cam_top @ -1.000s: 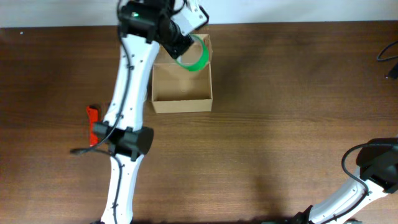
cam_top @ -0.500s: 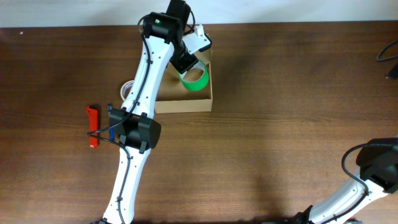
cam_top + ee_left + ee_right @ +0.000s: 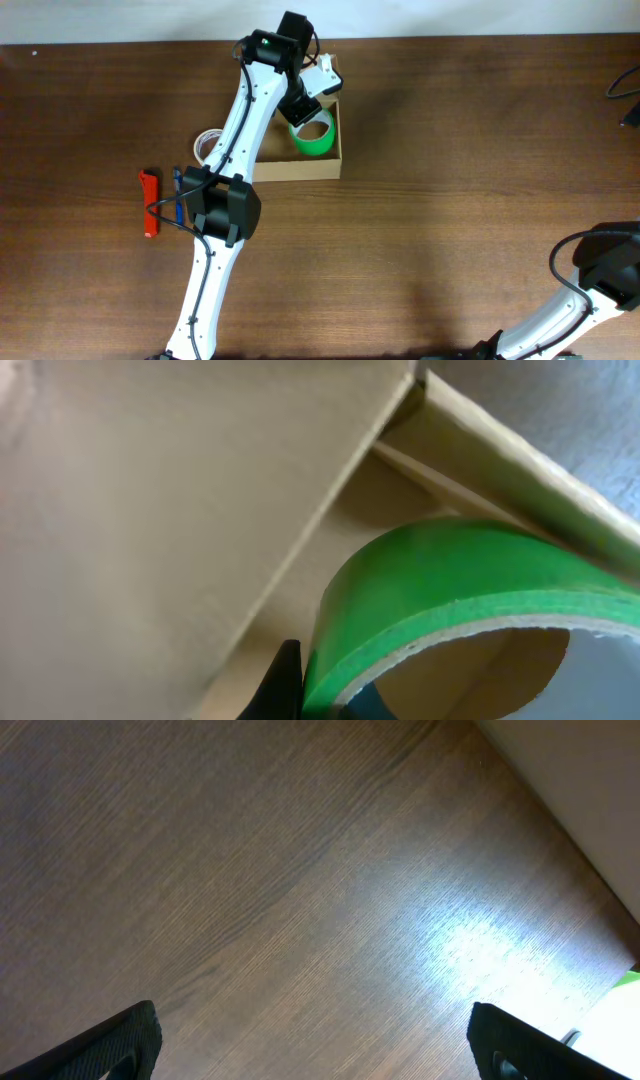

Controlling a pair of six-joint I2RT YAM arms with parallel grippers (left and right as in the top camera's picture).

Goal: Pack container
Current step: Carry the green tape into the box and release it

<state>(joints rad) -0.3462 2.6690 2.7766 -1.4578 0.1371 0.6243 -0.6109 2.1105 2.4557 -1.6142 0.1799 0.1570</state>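
Observation:
My left gripper is to set the green tape roll down in the cardboard box's front corner (image 3: 312,131) (image 3: 470,645) farthest from the white tape roll.
The container (image 3: 298,168) is a small tan cardboard box at the back middle of the table, open at the top. My left gripper (image 3: 303,112) is inside it, shut on a green tape roll (image 3: 312,134) that hangs low in the box's right half. In the left wrist view the green roll (image 3: 450,600) fills the lower right, pinched by a dark finger (image 3: 285,685), with the box walls (image 3: 180,510) close behind. My right gripper (image 3: 320,1045) is open and empty over bare wood; only the right arm's base (image 3: 600,265) shows overhead.
A white tape roll (image 3: 205,146) lies left of the box, partly under my left arm. A red tool (image 3: 149,203) and a blue pen (image 3: 179,195) lie on the table's left side. A black cable (image 3: 625,85) sits at the far right edge.
My left gripper has moved down into the box, carrying the green roll lower. The white roll and blue pen came into view.

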